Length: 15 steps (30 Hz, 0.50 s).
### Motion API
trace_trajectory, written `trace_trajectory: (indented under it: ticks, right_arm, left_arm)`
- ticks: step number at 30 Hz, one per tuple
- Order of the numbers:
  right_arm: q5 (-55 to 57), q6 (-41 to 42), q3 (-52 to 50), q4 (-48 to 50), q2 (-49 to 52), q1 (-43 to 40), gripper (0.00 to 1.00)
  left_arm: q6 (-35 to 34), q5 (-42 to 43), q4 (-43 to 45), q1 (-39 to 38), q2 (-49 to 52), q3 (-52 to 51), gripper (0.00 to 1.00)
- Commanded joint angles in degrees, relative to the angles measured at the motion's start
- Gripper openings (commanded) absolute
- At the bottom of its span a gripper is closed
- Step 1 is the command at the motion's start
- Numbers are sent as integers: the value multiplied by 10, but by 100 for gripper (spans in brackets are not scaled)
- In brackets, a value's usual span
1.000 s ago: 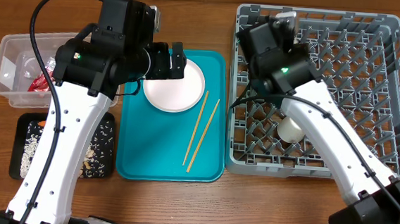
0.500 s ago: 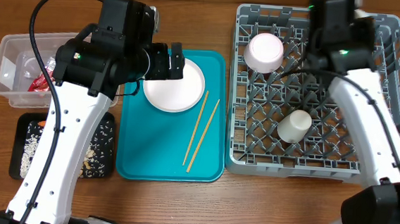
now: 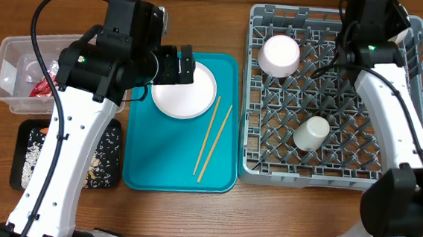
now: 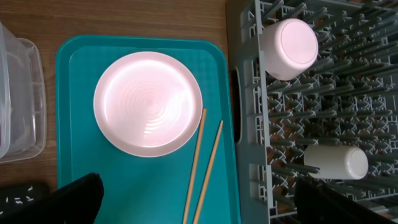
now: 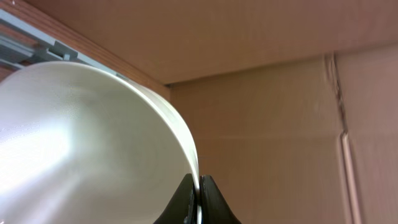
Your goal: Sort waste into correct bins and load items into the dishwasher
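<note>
The robot's right gripper will release the white bowl in the grey dish rack [image 3: 329,77] next to the pink bowl, behind the white cup. The white bowl is now at the rack's far edge.
My left gripper [image 4: 208,205] hangs open above the teal tray, its fingers [image 4: 81,199] wide and well clear of the plate and the chopsticks [image 4: 202,168]. A pale-pink plate [image 3: 184,92] lies on the tray beside those chopsticks [image 3: 212,137]. My right gripper [image 5: 200,186] is shut on the thin rim of a white dish [image 5: 93,143], held at the far edge of the grey dish rack [image 3: 327,179]. The right arm [image 3: 371,29] hides that dish from overhead. In the rack sit an upturned pink bowl [image 3: 279,54] and a white cup [image 3: 311,133] on its side.
The teal tray [image 3: 156,167] lies between the arms. At the left stand the clear tub [image 3: 9,82], with a red wrapper [image 3: 42,86] inside, and the black tray [image 3: 26,158] with rice crumbs. A cardboard wall rises behind the rack.
The right arm swung from the rack's left side to its far right edge, uncovering the pink bowl. The left arm has not moved.
</note>
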Motion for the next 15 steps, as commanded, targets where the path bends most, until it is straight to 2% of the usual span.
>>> trace_trajectory:
  ticks: [1, 15]
  right_arm:
    - [1, -123, 1, 17, 14, -3, 4]
    - [31, -134, 1, -13, 69, 6, 4]
  left_arm:
    - [6, -6, 0, 3, -7, 10, 100]
    - [6, -6, 0, 3, -7, 10, 100]
